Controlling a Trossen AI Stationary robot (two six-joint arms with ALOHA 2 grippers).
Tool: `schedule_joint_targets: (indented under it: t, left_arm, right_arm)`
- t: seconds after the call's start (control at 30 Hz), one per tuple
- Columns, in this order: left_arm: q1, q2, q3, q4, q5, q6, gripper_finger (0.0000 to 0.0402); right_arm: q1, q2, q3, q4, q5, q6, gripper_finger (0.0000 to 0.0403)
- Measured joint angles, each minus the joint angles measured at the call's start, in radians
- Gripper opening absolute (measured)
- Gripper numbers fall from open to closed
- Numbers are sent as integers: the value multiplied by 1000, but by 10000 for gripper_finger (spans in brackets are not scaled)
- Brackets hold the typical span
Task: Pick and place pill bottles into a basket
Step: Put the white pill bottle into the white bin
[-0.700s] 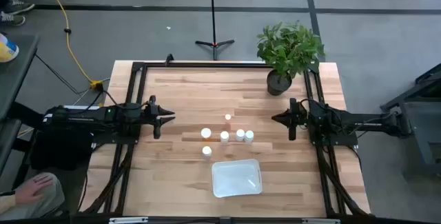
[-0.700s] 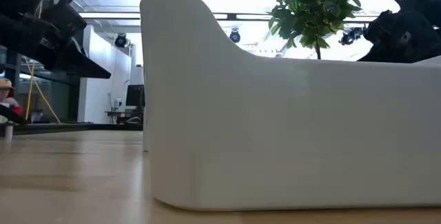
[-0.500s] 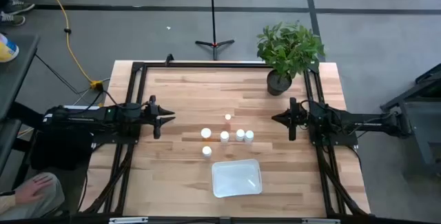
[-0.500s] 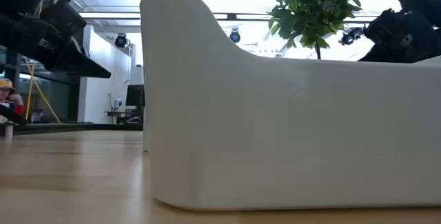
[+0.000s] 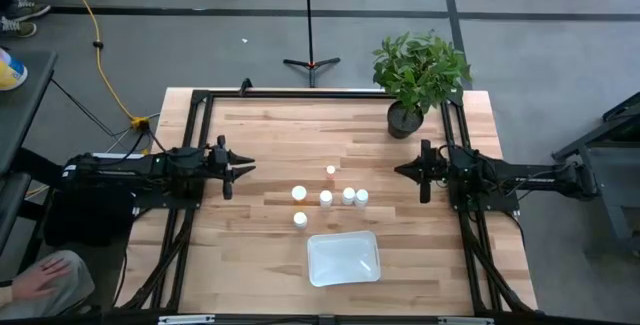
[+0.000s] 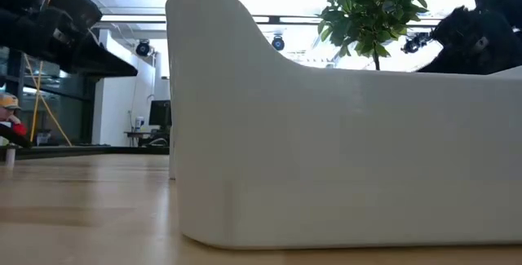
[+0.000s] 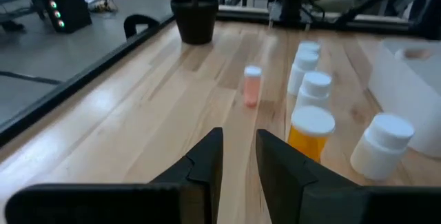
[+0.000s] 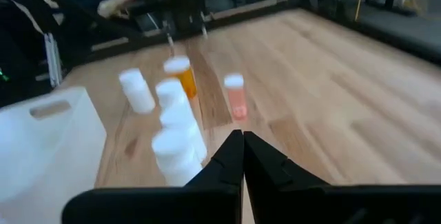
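Note:
Next, the robot's right gripper should go to the white cap (image 5: 362,195) (image 8: 172,143) of the pill bottle closest to it, the outer one of the touching pair.
Several small pill bottles with white caps stand upright on the wooden table's middle (image 5: 326,197). One tinged orange (image 5: 331,170) stands a little farther back, and it also shows in the left wrist view (image 7: 252,86). The translucent white tray (image 5: 343,258) lies near the front edge, and its wall fills the low view (image 6: 326,151). My left gripper (image 5: 250,166) hovers left of the bottles, fingers a narrow gap apart (image 7: 238,148), empty. My right gripper (image 5: 398,172) hovers right of them, fingers together (image 8: 242,141), empty.
A plant in a black pot (image 5: 404,118) stands at the table's far right corner. A black frame (image 5: 300,93) runs along the table's edges. A person's hand (image 5: 40,277) shows beyond the left edge. Bare wood lies between each gripper and the bottles.
My left gripper has risen a little; the bottles and the tray have stayed where they were.

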Motion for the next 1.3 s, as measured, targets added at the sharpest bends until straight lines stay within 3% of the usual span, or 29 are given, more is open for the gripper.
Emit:
schedule_joint_targets:
  t: [0.53, 0.8, 0.97, 1.3]
  left_arm:
    - [0, 54, 150, -10, 8, 66, 124]
    - [0, 168, 212, -7, 10, 71, 124]
    - [0, 210, 223, -3, 20, 70, 124]
    - [0, 216, 223, -3, 24, 70, 124]
  right_arm:
    - [0, 21, 222, -141, 34, -7, 1]
    - [0, 236, 423, -329, 2, -2, 12]
    - [0, 418, 579, -480, -2, 21, 66]
    - [0, 711, 761, -557, -24, 80, 234]
